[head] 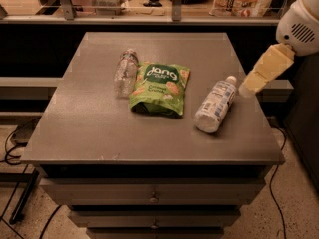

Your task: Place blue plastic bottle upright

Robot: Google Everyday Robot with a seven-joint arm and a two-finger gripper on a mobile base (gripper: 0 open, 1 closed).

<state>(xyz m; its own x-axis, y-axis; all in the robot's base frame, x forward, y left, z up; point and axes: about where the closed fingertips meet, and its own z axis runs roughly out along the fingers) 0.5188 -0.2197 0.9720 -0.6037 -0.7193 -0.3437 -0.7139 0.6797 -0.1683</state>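
Observation:
The robot's gripper needs to next move to the blue plastic bottle's neck point(228, 84), under the white cap, and close there.
The blue plastic bottle point(216, 106) lies on its side at the right of the grey table top point(99, 123), white cap pointing to the far right, white-and-blue label facing up. My gripper point(248, 88) comes in from the upper right on a white arm; its yellowish tip hovers just right of the bottle's cap, near the table's right edge. It holds nothing.
A green snack bag point(158, 87) lies flat in the middle of the table. A smaller clear bottle point(124, 72) lies on its side to its left. Drawers front the table below. A counter with shelves and packages runs along the back. Cables lie on the floor at left.

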